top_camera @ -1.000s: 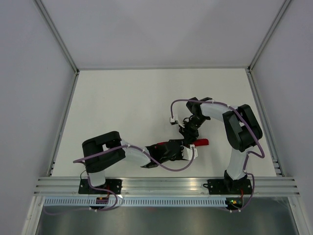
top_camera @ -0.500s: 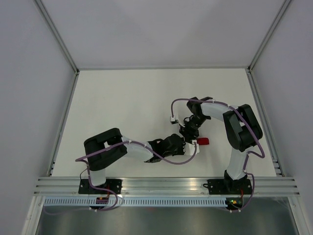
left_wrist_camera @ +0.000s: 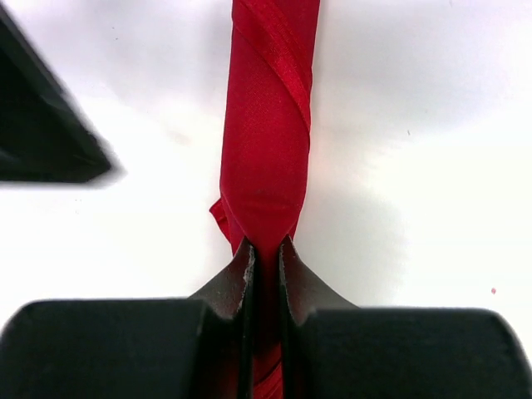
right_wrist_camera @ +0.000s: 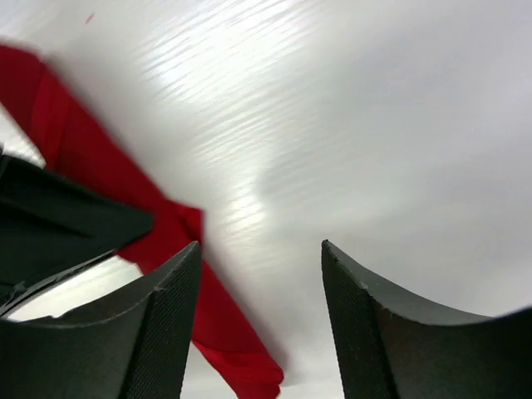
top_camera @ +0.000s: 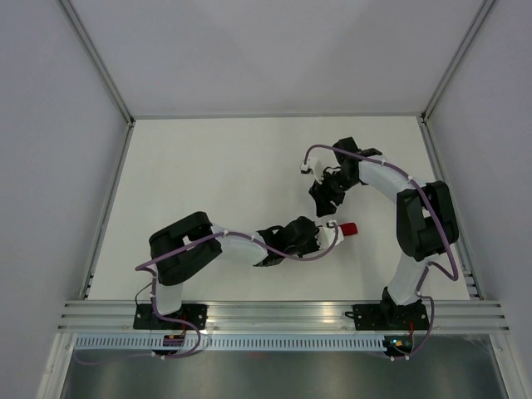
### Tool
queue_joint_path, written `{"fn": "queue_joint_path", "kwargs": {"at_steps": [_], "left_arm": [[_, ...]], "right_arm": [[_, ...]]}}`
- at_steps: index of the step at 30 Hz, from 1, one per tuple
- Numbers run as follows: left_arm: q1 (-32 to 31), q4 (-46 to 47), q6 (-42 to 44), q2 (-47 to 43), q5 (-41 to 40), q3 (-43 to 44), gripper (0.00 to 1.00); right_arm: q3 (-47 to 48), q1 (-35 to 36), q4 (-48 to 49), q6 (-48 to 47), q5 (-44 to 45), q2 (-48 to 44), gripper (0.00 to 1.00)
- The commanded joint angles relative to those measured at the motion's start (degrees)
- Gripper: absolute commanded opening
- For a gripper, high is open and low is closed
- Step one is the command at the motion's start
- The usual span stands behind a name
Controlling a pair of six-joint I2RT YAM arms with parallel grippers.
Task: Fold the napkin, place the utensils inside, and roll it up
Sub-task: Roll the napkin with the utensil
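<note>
Next, I release the napkin roll from my left gripper on the white table (top_camera: 335, 219) just in front of my right gripper.
The napkin (left_wrist_camera: 268, 141) is a tight bright red roll lying on the white table. In the left wrist view it runs straight away from my left gripper (left_wrist_camera: 266, 247), which is shut on its middle. From above, only the roll's red far end (top_camera: 348, 229) shows beyond the left gripper (top_camera: 331, 232). My right gripper (top_camera: 322, 199) hangs open just behind the roll, clear of it. In its own view the right gripper (right_wrist_camera: 258, 253) has part of the napkin showing between the fingers, and more of it lies to the left. The utensils are hidden.
White table (top_camera: 208, 183) with grey walls on three sides. An aluminium rail (top_camera: 283, 314) carries both arm bases along the near edge. A dark blurred shape (left_wrist_camera: 41, 133) sits at the left of the left wrist view.
The left gripper has shut on the napkin roll and shifted right and away. The right gripper has opened, let go of the roll and drawn back toward the far side.
</note>
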Motion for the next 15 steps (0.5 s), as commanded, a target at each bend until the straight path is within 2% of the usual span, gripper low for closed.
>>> {"fn": "queue_joint_path", "kwargs": {"at_steps": [1,5,14,15], "left_arm": [[-0.25,-7.79,-9.69,4.12,-0.23,1.52,0.02],[-0.24,-12.26,-14.35,7.02,-3.14,6.6,0.03],[-0.25,-19.13,-25.86,14.04,-11.05,16.71,0.03],[-0.16,-22.35,-27.61,14.75,-12.18,17.78,0.03]], "right_arm": [[3.48,-3.53,7.13,8.82,2.97,-3.87,0.66],[5.58,-6.35,8.11,15.14,5.6,-4.22,0.67],[4.27,-13.56,6.71,20.34,10.1,-7.2,0.66],[3.57,-14.17,6.19,20.43,10.27,-7.12,0.66]]}}
